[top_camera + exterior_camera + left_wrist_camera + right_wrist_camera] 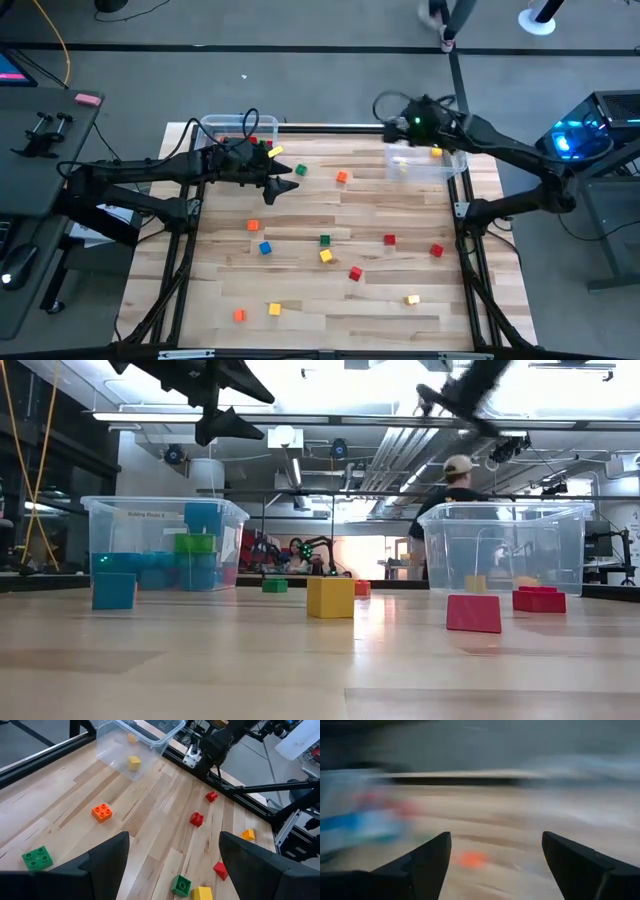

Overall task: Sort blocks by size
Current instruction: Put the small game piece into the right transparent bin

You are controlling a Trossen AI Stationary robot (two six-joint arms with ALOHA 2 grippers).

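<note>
The orange block is nearest the clear bin with the yellow blocks. My right gripper should close next on the sides of the orange block [342, 177] [472, 859].
Several small blocks lie scattered on the wooden table [300, 290]: green ones [300, 170], orange ones [342, 177], a blue one [265, 247], yellow ones [326, 256] and red ones [389, 240]. My left gripper [282, 190] is open and empty, raised above the table just right of the left bin [225, 128]; a green block [37, 857] and an orange block [101, 812] lie ahead of it. My right gripper [395, 133] is open and empty, raised at the table's far edge, left of the right bin [450, 172].
The clear left bin [165, 545] holds blue and green blocks [195, 543]. The clear right bin [505, 550] holds a few yellow blocks [437, 152]. A dark frame rail [330, 127] runs along the far edge. A person [455, 485] stands in the room behind.
</note>
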